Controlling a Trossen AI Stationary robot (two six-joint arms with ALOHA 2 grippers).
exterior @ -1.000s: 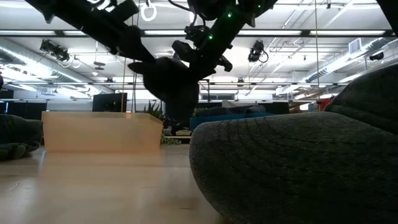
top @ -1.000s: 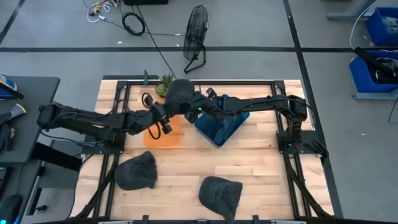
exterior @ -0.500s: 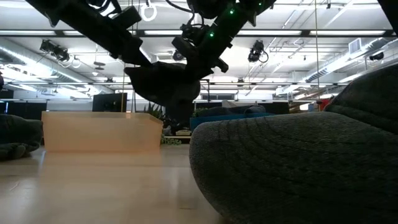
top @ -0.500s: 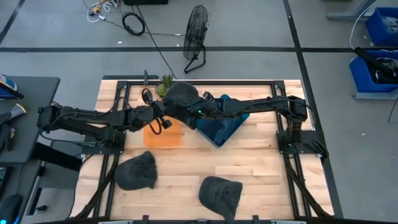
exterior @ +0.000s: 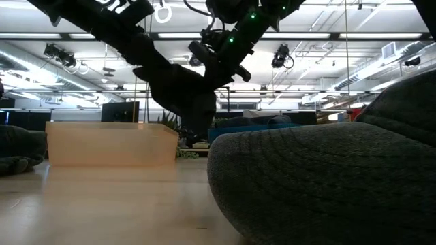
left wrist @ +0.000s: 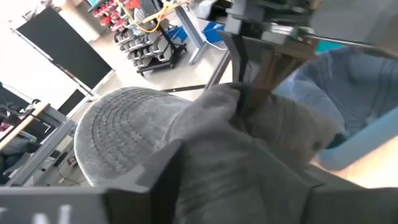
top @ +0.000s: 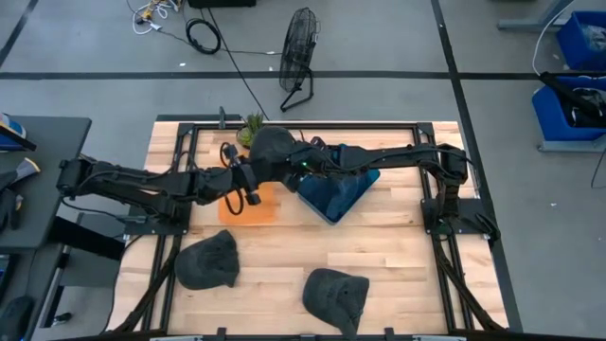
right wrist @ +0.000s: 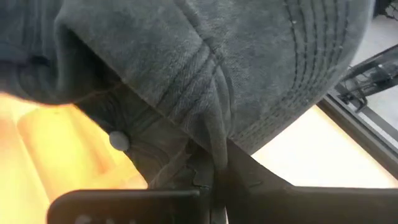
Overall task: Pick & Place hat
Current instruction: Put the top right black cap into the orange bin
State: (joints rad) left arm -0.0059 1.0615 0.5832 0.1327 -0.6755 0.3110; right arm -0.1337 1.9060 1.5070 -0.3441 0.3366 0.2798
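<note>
Cloth bunches across my left fingers; they should open wider, then pinch a fold (left wrist: 180, 124) beside the hat's visor before my right gripper opens.
A grey cloth hat (top: 272, 150) hangs in the air between my two grippers, over the far middle of the table, above the gap between an orange bin (top: 248, 205) and a blue bin (top: 336, 194). My left gripper (top: 248, 181) comes from the left and is open around the hat's left side. My right gripper (top: 299, 169) comes from the right and is shut on its right side. In the low view the hat (exterior: 180, 88) hangs dark above the orange bin (exterior: 112, 143). Its stitched brim (right wrist: 311, 62) shows in the right wrist view. My left gripper is open at the hat's left side (left wrist: 205, 143), coming level from the table's left. The bunched cloth lies between its parted fingers (left wrist: 166, 177). The hat is lifted clear of the table. My right gripper pinches a gathered fold of the hat's cloth (right wrist: 214, 140) between its two fingers (right wrist: 239, 171), coming from the table's right and slanting down. The left wrist view shows the same pinch (left wrist: 242, 99). The hat is clear of the table and sags between the grippers.
Two more grey hats lie on the near part of the table, one at the left (top: 208, 260) and one in the middle (top: 336, 294); the latter fills the low view's right (exterior: 327, 184). A small plant (top: 251, 125) stands at the far edge behind the held hat.
The hat stayed held by my right gripper alone above the bins. In the low view the hat has only swung and turned a little, and hangs in much the same bunched shape as before.
</note>
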